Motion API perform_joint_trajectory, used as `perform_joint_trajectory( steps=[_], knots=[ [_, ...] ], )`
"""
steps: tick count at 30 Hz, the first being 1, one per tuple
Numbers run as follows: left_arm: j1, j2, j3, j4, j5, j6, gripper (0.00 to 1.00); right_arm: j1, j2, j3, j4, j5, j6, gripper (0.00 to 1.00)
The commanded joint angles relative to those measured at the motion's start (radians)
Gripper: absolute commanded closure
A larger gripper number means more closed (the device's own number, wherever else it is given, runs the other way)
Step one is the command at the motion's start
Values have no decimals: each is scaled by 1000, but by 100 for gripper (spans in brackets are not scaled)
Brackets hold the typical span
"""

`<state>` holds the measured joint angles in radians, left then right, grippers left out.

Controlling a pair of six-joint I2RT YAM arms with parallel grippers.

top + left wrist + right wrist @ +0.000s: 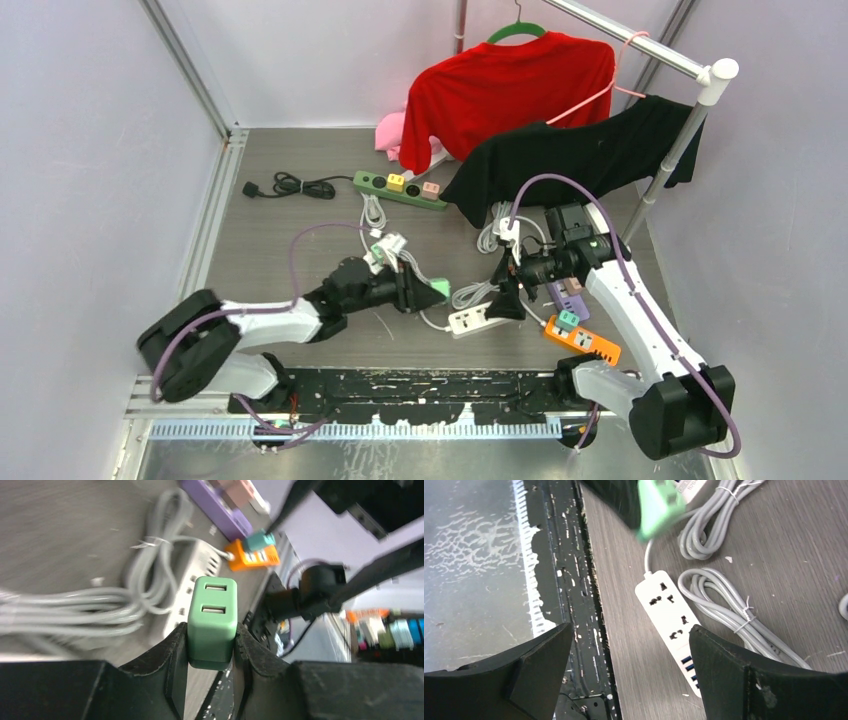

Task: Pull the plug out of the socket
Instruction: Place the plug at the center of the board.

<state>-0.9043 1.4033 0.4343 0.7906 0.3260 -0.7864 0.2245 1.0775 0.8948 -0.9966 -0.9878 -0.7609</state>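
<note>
My left gripper will let go of the green USB plug on the bare table [294,248] in front of the black cable.
My left gripper [211,652] is shut on a green USB plug [212,621] and holds it in the air above the table, clear of any socket. The plug shows in the top view [433,293] and in the right wrist view [658,506]. A white power strip [478,319] lies on the table between the arms, its sockets empty [670,625]. My right gripper [629,645] is open wide and empty, well above the white strip [508,303].
Coiled grey cables [470,292] lie by the white strip. An orange strip with a teal plug [580,336] and a purple strip [566,296] lie at the right. A green strip [400,188] lies farther back. Red and black shirts [560,140] hang on a rack.
</note>
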Motion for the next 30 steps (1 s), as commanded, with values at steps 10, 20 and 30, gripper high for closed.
perform_joint_trajectory(
  steps=[10, 20, 30],
  knots=[
    [381, -671, 33, -1024, -573, 1, 100, -8, -15, -15, 90, 73, 54, 8],
    [834, -542, 3, -854, -268, -58, 100, -8, -2, -23, 93, 82, 49, 9],
    [1167, -71, 75, -677, -30, -183, 93, -9, 4, -28, 93, 81, 41, 8]
  ],
)
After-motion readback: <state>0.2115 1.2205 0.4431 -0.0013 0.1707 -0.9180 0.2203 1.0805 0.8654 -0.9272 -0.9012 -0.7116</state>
